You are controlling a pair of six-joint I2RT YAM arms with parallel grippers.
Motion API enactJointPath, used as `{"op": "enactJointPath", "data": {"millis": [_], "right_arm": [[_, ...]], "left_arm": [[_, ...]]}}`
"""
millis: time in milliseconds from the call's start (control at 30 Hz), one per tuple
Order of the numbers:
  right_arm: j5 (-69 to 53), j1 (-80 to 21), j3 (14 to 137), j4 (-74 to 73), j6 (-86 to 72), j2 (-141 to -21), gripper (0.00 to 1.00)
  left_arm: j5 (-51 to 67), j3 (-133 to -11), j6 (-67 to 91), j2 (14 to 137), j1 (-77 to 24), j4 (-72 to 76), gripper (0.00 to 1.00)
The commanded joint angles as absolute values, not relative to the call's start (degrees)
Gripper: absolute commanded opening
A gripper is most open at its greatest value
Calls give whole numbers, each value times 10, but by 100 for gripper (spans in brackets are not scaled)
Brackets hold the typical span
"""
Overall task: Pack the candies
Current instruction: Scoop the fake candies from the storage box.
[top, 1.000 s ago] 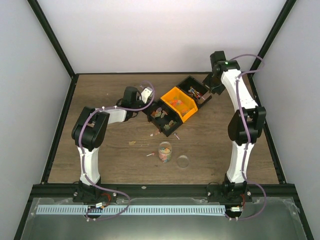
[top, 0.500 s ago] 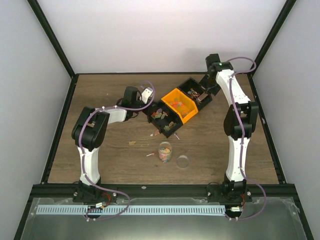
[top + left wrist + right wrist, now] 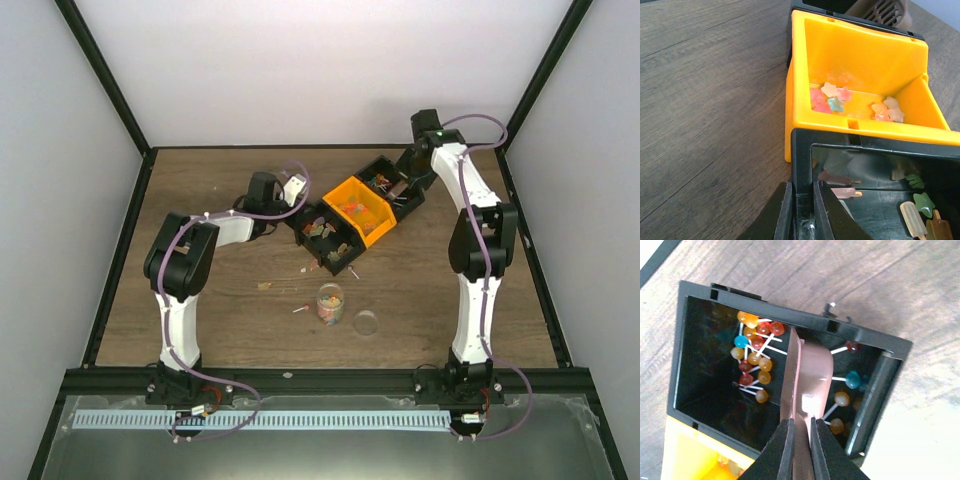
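Observation:
The left gripper is holding the side of the near black bin, far from the scoop, so it should take the orange bin's side (image 3: 798, 65) before my right gripper scoops lollipops.
Three bins stand in a diagonal row. The near black bin (image 3: 332, 242) holds ice-lolly-shaped candies (image 3: 912, 216). The orange bin (image 3: 358, 207) holds star-shaped candies (image 3: 832, 97). The far black bin (image 3: 388, 184) holds lollipops (image 3: 755, 357). A small clear cup (image 3: 330, 303) with mixed candies stands in front of the bins. My left gripper (image 3: 300, 215) (image 3: 804, 215) is shut on the near black bin's wall (image 3: 802, 160). My right gripper (image 3: 402, 188) (image 3: 800, 432) is shut on a pinkish-brown scoop (image 3: 812, 370), whose blade reaches into the far black bin (image 3: 790, 315).
A clear round lid (image 3: 366, 323) lies right of the cup. Loose sweets lie on the wood left of the cup (image 3: 300, 309), further left (image 3: 264, 286) and by the near bin (image 3: 352, 270). Black frame rails border the table.
My right arm has swung left and lowered the scoop over the far black bin. The left arm and the bins have not moved.

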State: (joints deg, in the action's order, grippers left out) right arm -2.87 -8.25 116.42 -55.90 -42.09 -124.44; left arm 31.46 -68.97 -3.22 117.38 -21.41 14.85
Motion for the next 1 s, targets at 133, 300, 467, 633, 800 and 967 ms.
{"op": "enactJointPath", "data": {"millis": [133, 300, 467, 633, 800, 967], "right_arm": [[36, -85, 1139, -655, -394, -1214, 1], [14, -85, 1108, -616, -385, -1257, 1], [-41, -84, 1102, -532, -371, -1309, 1], [-175, -80, 1051, -388, -354, -1317, 1], [-187, -79, 1016, -331, -365, -1315, 1], [-185, -75, 1000, -321, -353, -1304, 1]], "left_arm": [[301, -688, -63, 1224, -215, 87, 4], [304, -694, -74, 1228, -215, 73, 4], [306, -704, -91, 1236, -215, 53, 4], [309, -717, -97, 1249, -215, 34, 4], [309, -722, -99, 1255, -215, 26, 4], [318, -726, -100, 1259, -215, 25, 4]]}}
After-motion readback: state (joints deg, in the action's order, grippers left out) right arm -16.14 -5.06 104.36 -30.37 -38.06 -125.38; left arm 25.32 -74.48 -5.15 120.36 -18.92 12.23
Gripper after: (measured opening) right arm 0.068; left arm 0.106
